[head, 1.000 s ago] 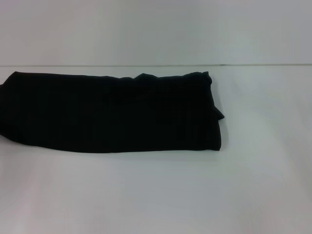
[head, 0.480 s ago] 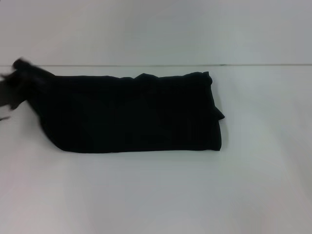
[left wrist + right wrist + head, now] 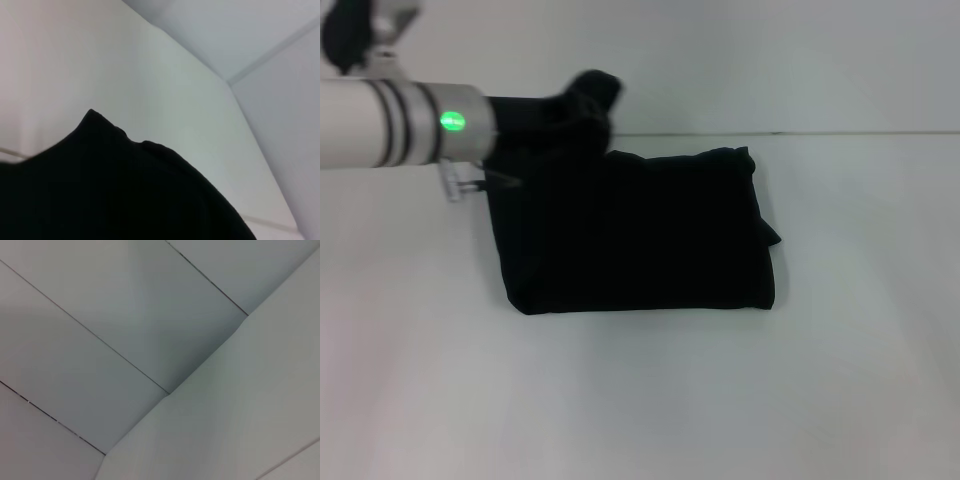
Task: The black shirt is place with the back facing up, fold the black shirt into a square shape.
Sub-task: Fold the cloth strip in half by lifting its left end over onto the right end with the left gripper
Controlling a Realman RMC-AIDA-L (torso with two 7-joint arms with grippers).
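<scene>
Next, my left gripper sets the lifted shirt end, now raised off the table, down and lets it go on the flat end [image 3: 742, 258] next to the small pointed flap.
The black shirt [image 3: 650, 230] lies on the white table [image 3: 650, 400] as a folded band. Its right end is flat, and its left end is lifted off the table and carried over toward the middle. My left arm [image 3: 390, 125], white with a green light, reaches in from the left. Its black gripper [image 3: 588, 95] is up at the raised fabric and holds that end; the fingers blend with the cloth. The left wrist view shows black shirt fabric [image 3: 125, 200] hanging close below the camera. No lettering shows. My right gripper is out of view.
A seam runs across the white table behind the shirt. The right wrist view shows only wall panels [image 3: 125, 315] and a pale surface.
My left arm has come in from the left, taken the shirt's left end and lifted it rightward. The band on the table is now much shorter on the left. The right end has not moved.
</scene>
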